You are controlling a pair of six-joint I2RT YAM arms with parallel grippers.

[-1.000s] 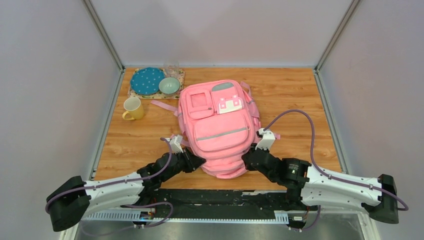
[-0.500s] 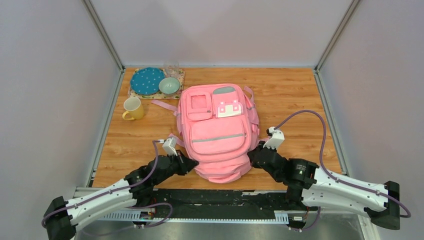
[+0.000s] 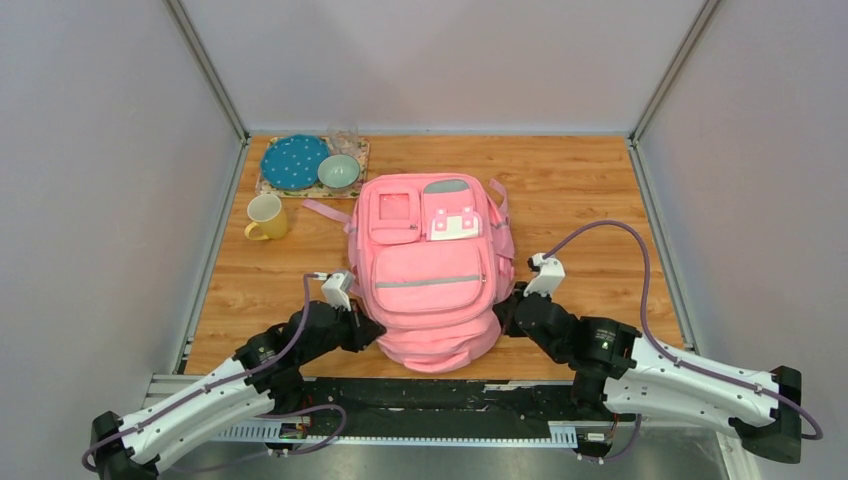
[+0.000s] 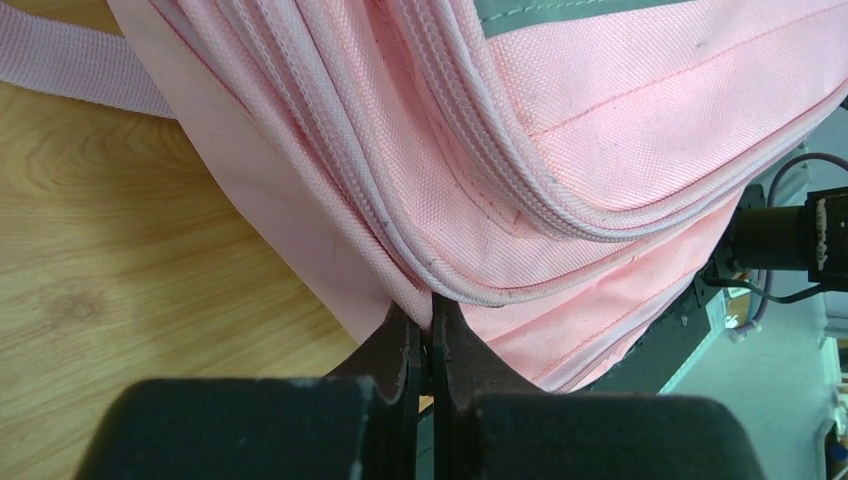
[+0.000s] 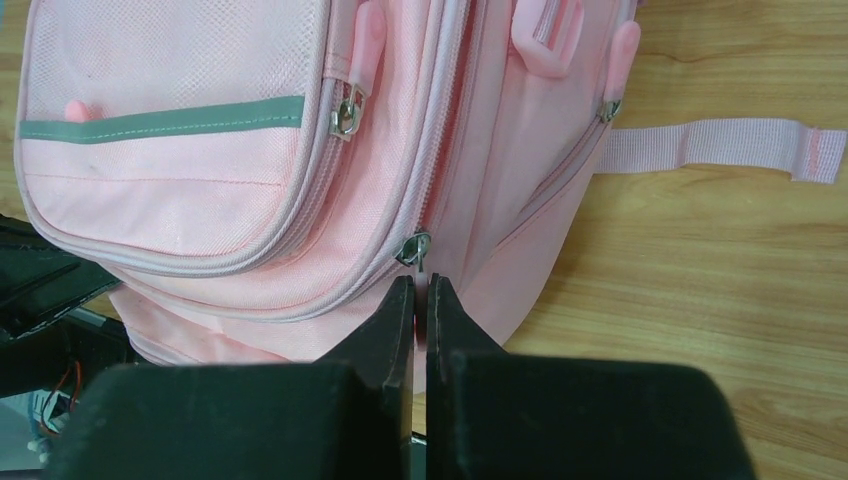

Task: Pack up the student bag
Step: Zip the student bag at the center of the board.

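Observation:
The robot's left gripper pinches only a fold next to the zip seam, so it should open and grip the bag's lower corner (image 3: 393,352) before the right gripper pulls the tab.
The pink student bag (image 3: 430,270) lies front-up on the wooden table, its lower end at the near edge. My left gripper (image 3: 366,330) is at the bag's near-left corner; in the left wrist view it (image 4: 428,306) is shut on a fold of the student bag (image 4: 560,130) beside a zip seam. My right gripper (image 3: 504,314) is at the near-right corner. In the right wrist view it (image 5: 420,284) is shut on a pink pull tab hanging from a metal zip slider (image 5: 413,247) on the side of the student bag (image 5: 180,150).
At the back left a patterned mat holds a blue dotted plate (image 3: 296,161), a green bowl (image 3: 339,172) and a clear glass (image 3: 343,133). A yellow mug (image 3: 265,216) stands in front of it. A loose pink strap (image 5: 715,144) lies on the wood right of the bag.
The left gripper has shut on the bag's corner. Both arms have moved apart, and the bag has slid slightly nearer and turned straighter.

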